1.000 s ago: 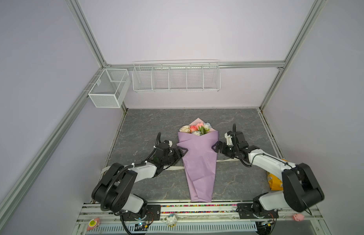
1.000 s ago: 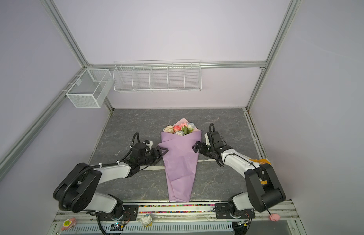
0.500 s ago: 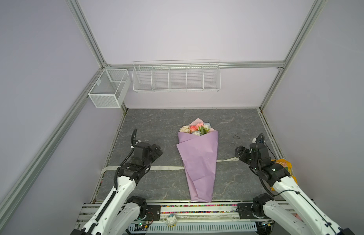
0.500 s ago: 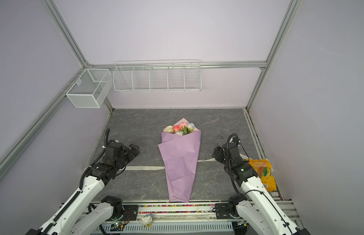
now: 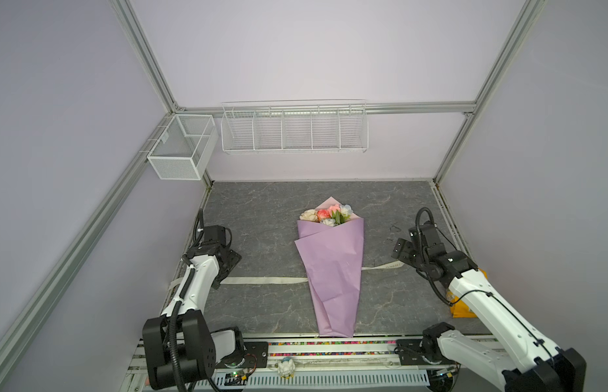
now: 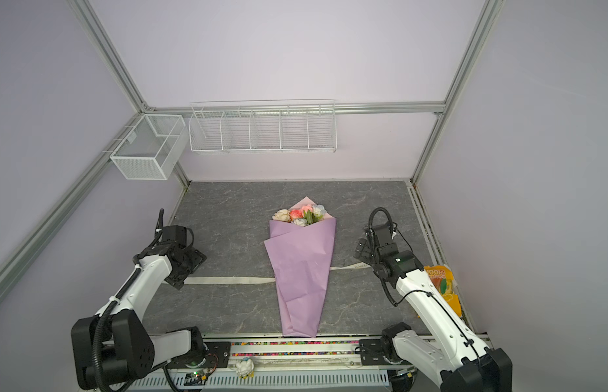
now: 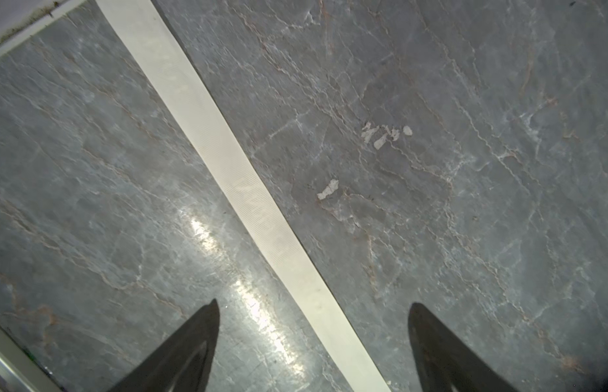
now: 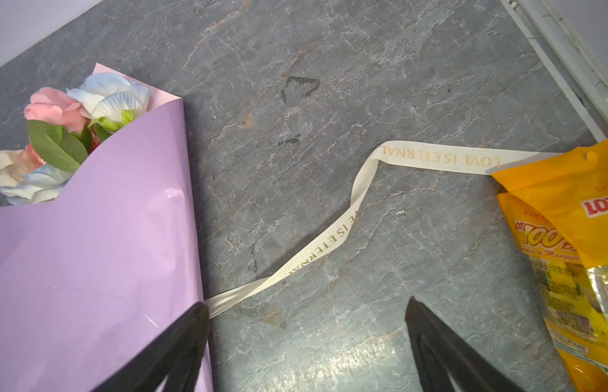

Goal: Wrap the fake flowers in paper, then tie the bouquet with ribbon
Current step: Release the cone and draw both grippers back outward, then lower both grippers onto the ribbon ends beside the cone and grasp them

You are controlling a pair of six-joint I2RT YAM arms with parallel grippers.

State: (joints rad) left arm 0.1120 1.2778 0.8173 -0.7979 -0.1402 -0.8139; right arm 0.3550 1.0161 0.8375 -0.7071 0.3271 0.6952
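The robot's right gripper will next move to the cream ribbon's bend (image 5: 402, 263) (image 8: 368, 175), between the bouquet and the orange snack bag, and close there.
The bouquet of fake flowers (image 5: 331, 268) (image 6: 301, 268) lies mid-table in lilac paper, its blooms pointing at the back wall; cream, pink and pale blue heads show in the right wrist view (image 8: 92, 237). A cream printed ribbon (image 5: 262, 280) (image 6: 228, 280) runs under it and out on both sides. My left gripper (image 5: 228, 268) (image 7: 312, 303) is open just above the ribbon's left stretch (image 7: 248, 190), which passes between its fingers. My right gripper (image 5: 399, 254) (image 8: 306, 302) is open over bare table beside the paper's right edge, with the twisted ribbon (image 8: 329, 244) just ahead.
An orange snack bag (image 5: 464, 305) (image 8: 567, 220) lies at the right table edge on the ribbon's end. A wire shelf (image 5: 294, 129) and a mesh basket (image 5: 180, 149) hang on the walls. A rail (image 5: 329, 342) with the arm bases runs along the front.
A second ago both grippers were against the bouquet's sides. Both have pulled outwards, left to the left and right to the right, and now the left hangs low over the ribbon's left stretch, the right high above the table.
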